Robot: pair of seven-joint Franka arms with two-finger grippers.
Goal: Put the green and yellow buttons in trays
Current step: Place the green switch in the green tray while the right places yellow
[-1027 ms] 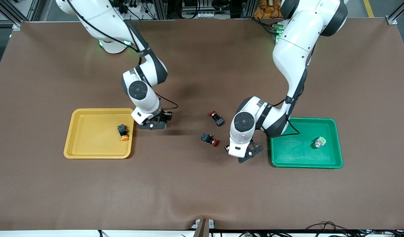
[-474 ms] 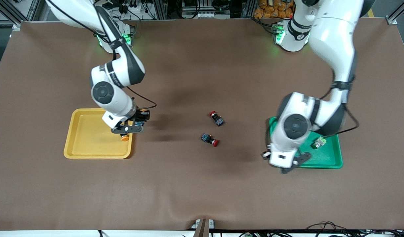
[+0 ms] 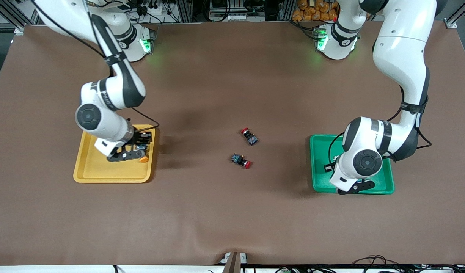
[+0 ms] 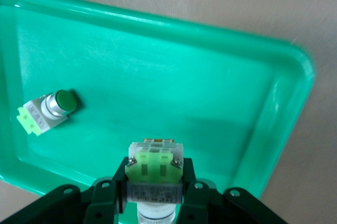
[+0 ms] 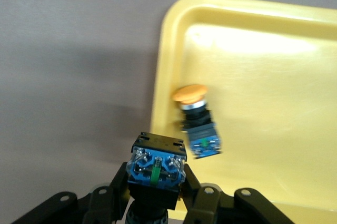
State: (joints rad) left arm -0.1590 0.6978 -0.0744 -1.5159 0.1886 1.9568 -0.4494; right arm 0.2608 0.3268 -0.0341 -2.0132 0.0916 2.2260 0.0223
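My right gripper is going to put the yellow button down near the middle of the mustard yellow tray (image 3: pixel 111 158) (image 5: pixel 286 110), beside the other one.
My right gripper (image 3: pixel 138 146) is over the mustard yellow tray (image 3: pixel 87 171), at its edge toward the table's middle. It is shut on a black-bodied yellow button (image 5: pixel 157 168); its blue base shows and its cap is hidden. A second yellow button (image 5: pixel 196 121) lies in that tray (image 5: pixel 274 76), and its orange cap shows in the front view (image 3: pixel 143 159). My left gripper (image 3: pixel 354 186) is over the green tray (image 3: pixel 319 182), shut on a pale grey green button (image 4: pixel 154 174). Another green button (image 4: pixel 50 109) lies in that tray (image 4: pixel 210 66), hidden by the arm in the front view.
Two black switches with red caps lie on the brown mat between the trays, one (image 3: pixel 249 135) farther from the front camera and one (image 3: pixel 242 160) nearer.
Both arms swung outward from the table's middle with their buttons. The right gripper went from beside the yellow tray to over it. The left gripper went from beside the green tray to over it.
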